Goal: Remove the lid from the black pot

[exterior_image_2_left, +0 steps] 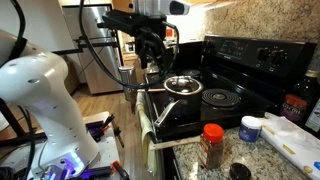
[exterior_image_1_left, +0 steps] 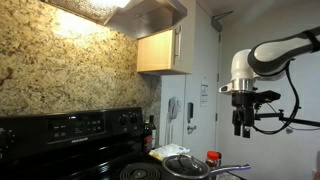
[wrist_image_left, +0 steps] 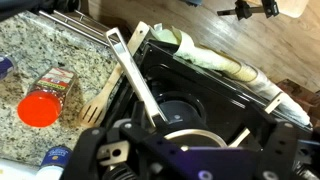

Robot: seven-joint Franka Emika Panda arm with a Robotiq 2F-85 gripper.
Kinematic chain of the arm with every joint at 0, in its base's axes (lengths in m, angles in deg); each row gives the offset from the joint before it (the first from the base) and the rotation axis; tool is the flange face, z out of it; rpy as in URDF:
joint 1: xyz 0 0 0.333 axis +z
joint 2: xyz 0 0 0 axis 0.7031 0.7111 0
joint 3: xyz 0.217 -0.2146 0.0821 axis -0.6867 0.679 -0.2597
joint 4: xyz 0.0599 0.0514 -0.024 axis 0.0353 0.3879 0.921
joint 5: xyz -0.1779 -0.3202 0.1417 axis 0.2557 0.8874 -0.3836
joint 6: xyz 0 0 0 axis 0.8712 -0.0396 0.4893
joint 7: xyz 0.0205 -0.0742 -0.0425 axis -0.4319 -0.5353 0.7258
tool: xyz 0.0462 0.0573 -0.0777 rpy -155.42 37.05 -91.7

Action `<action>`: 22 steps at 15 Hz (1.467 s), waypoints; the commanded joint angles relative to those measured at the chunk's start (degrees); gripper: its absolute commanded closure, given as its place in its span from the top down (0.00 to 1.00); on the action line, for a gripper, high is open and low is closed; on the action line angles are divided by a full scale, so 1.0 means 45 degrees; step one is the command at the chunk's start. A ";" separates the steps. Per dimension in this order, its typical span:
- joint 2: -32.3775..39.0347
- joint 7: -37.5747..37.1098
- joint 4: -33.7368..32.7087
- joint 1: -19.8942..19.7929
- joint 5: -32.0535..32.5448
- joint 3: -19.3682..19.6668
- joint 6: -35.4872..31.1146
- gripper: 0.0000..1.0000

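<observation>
Next, I grip the knob [exterior_image_1_left: 186,157] mid-lid on the clear glass lid to uncover the black pot.
The black pot [exterior_image_1_left: 188,168] sits on the black stove, covered by the clear glass lid [exterior_image_1_left: 184,160] with its metal rim. Both also show in an exterior view, the lid [exterior_image_2_left: 183,84] on the pot [exterior_image_2_left: 181,93], whose silvery handle points toward the stove's front edge. My gripper [exterior_image_1_left: 241,128] hangs open and empty in the air, well above and to the side of the pot; it also shows in an exterior view [exterior_image_2_left: 152,62]. In the wrist view the long handle [wrist_image_left: 135,70] runs down to the lid's rim [wrist_image_left: 193,130], which is partly hidden by my gripper [wrist_image_left: 195,150].
A red-capped jar [exterior_image_2_left: 212,143] and a white tub [exterior_image_2_left: 250,127] stand on the granite counter beside the stove. A wooden spatula [wrist_image_left: 100,100] lies by the jar [wrist_image_left: 45,100]. A towel [wrist_image_left: 215,60] hangs on the oven door handle. A range hood and cabinet hang overhead.
</observation>
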 commanded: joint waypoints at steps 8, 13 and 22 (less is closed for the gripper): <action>0.1981 -0.4252 -0.1427 -0.0060 -0.1348 -0.2313 -0.0787 1.00; 0.4187 -0.8123 -0.2957 -0.0191 -0.1189 -0.4357 -0.1253 1.00; 0.7333 -0.9548 -0.4725 -0.0069 -0.1354 -0.4692 -0.2197 1.00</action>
